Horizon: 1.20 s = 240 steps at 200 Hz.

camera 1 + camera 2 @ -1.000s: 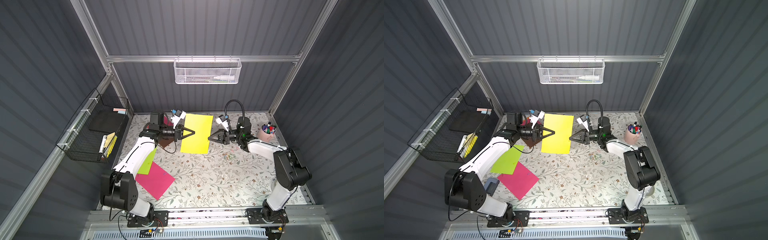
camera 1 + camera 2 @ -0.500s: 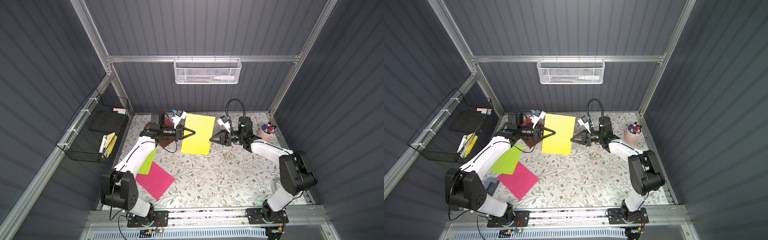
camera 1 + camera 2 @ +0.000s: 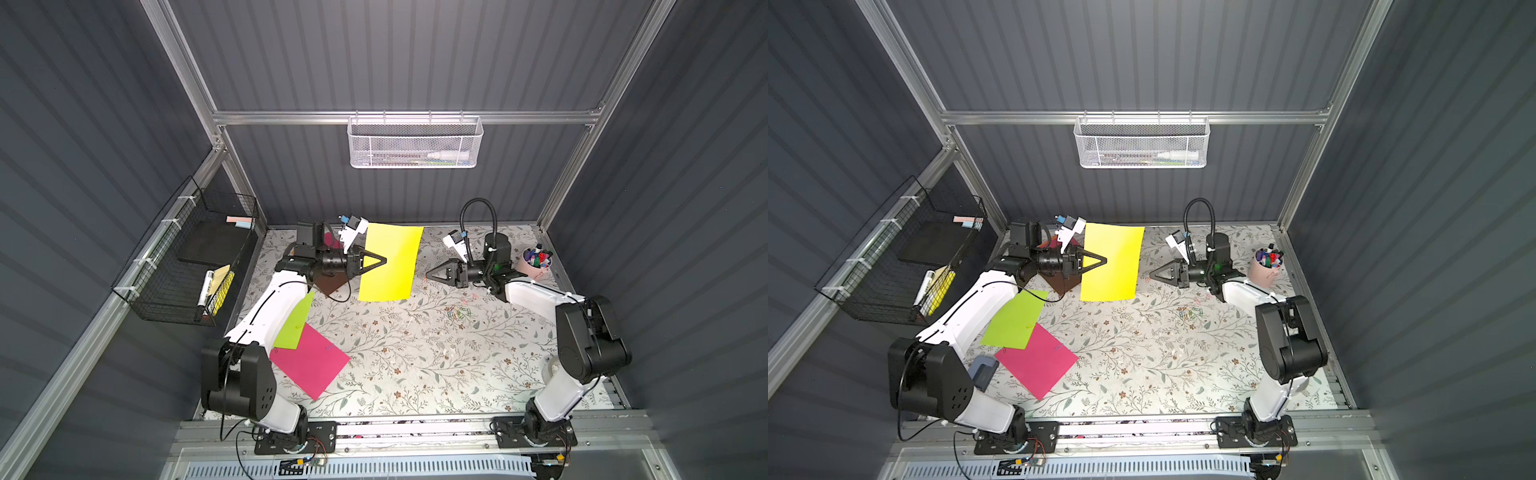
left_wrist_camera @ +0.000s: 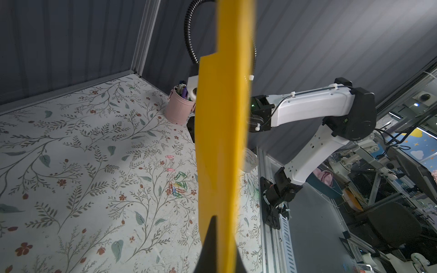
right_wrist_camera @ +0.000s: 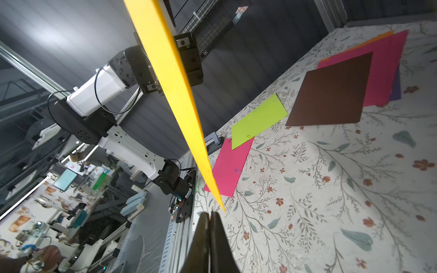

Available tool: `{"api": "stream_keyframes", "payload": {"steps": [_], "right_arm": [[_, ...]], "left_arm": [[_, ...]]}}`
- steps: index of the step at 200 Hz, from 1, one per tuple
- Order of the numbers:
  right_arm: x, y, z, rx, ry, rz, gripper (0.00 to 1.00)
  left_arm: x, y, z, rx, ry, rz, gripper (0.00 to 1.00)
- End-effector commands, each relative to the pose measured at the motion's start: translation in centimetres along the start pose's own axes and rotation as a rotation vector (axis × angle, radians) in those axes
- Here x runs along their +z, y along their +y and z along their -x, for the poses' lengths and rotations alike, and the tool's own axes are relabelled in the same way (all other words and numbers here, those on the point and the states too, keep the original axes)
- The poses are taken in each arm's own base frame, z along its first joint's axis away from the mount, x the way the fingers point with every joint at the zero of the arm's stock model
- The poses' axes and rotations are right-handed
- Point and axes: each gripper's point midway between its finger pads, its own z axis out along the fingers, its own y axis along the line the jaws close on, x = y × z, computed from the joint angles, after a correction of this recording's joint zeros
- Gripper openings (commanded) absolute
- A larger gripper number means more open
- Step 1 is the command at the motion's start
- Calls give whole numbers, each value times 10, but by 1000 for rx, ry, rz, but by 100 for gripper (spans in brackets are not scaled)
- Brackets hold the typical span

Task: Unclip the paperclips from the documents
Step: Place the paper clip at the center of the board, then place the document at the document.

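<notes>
The robot's left gripper needs to release the yellow document on top of the brown sheet [image 3: 327, 272], behind the lime document.
My left gripper [image 3: 384, 261] [image 3: 1104, 261] is shut on the yellow document [image 3: 390, 262] [image 3: 1111, 262], holding it up above the table. In the left wrist view the sheet [image 4: 222, 141] runs edge-on between the fingers [image 4: 211, 236]. My right gripper [image 3: 428, 276] [image 3: 1151, 275] [image 5: 210, 214] is shut just off the sheet's right edge, apart from it, with nothing showing between its jaws. Loose paperclips [image 3: 459, 313] [image 4: 178, 184] lie in a small heap on the table. A lime document [image 5: 259, 120] carries a clip [image 5: 248, 136], and a magenta one [image 5: 229, 165] a blue clip [image 5: 238, 170].
A brown sheet [image 3: 330, 284] and a magenta, orange and purple stack [image 5: 387, 66] lie under my left arm. A pink cup of markers [image 3: 536, 264] stands at the back right. A black wire basket [image 3: 187, 266] hangs on the left wall, a white mesh basket [image 3: 415, 143] on the back wall.
My right gripper has closed the last bit and drawn back to the right, away from the yellow sheet's edge. The left gripper still holds the sheet in about the same place.
</notes>
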Motion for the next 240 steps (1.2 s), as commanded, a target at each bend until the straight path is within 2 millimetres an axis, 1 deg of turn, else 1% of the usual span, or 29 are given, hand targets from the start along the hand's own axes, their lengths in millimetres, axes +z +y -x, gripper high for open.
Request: {"api": "stream_keyframes", "payload": {"steps": [1, 11, 21, 34, 43, 47, 63, 81, 95, 100, 125, 147, 158, 172, 183, 196, 201, 214, 219, 225, 228, 234, 235, 237, 240], "right_arm": [[1, 0, -3, 9, 2, 7, 2], [-1, -6, -4, 26, -6, -19, 2], [-5, -17, -8, 72, -11, -69, 1], [-12, -36, -20, 153, -15, -155, 0], [-18, -49, -33, 217, -14, -222, 0], [-21, -55, -40, 251, -12, -252, 0], [-30, -79, -76, 381, 20, -383, 0], [-41, -98, -116, 501, 80, -523, 0], [-51, -108, -136, 549, 120, -621, 0], [-54, -110, -141, 561, 132, -650, 0], [-66, -122, -155, 614, 187, -749, 0], [-71, -130, -161, 652, 216, -795, 0], [-73, -132, -162, 658, 217, -816, 7], [-77, -131, -162, 652, 225, -841, 12], [-79, -130, -162, 650, 235, -861, 20], [-79, -127, -161, 643, 246, -863, 30], [-79, -126, -161, 641, 252, -867, 33], [-77, -124, -160, 630, 266, -864, 39], [-77, -122, -159, 627, 274, -867, 41], [-76, -121, -159, 618, 283, -869, 44], [-75, -121, -158, 612, 286, -868, 45], [-74, -120, -154, 595, 286, -871, 47], [-75, -119, -156, 604, 294, -871, 47], [-75, -118, -157, 610, 300, -874, 47], [-75, -117, -157, 610, 304, -879, 48]], "left_arm": [[-3, -6, 12, 49, -14, -9, 0], [-3, -5, 11, 48, -14, -2, 0], [-2, 0, 11, 47, -14, 21, 0], [-3, 15, 10, 38, -18, 89, 0], [-5, 32, 11, 24, -32, 164, 0], [-7, 39, 11, 11, -45, 192, 0], [-22, 77, 12, -54, -113, 323, 0], [-36, 120, 1, -123, -142, 417, 0], [-45, 152, -10, -183, -154, 504, 0], [-48, 160, -12, -200, -163, 520, 0], [-77, 205, -26, -287, -206, 669, 0], [-107, 249, -51, -376, -200, 819, 0], [-119, 268, -65, -409, -181, 884, 0], [-134, 288, -82, -463, -168, 962, 0], [-148, 301, -97, -515, -165, 1018, 0], [-161, 312, -111, -565, -170, 1055, 0], [-171, 318, -119, -589, -171, 1104, 0], [-185, 326, -133, -633, -159, 1156, 0], [-192, 328, -137, -646, -155, 1188, 9], [-199, 328, -143, -668, -152, 1233, 35], [-204, 328, -146, -681, -149, 1258, 47], [-213, 326, -150, -700, -143, 1317, 64], [-214, 325, -151, -703, -141, 1324, 66], [-217, 324, -152, -706, -140, 1342, 77], [-222, 322, -153, -710, -139, 1371, 87]]}}
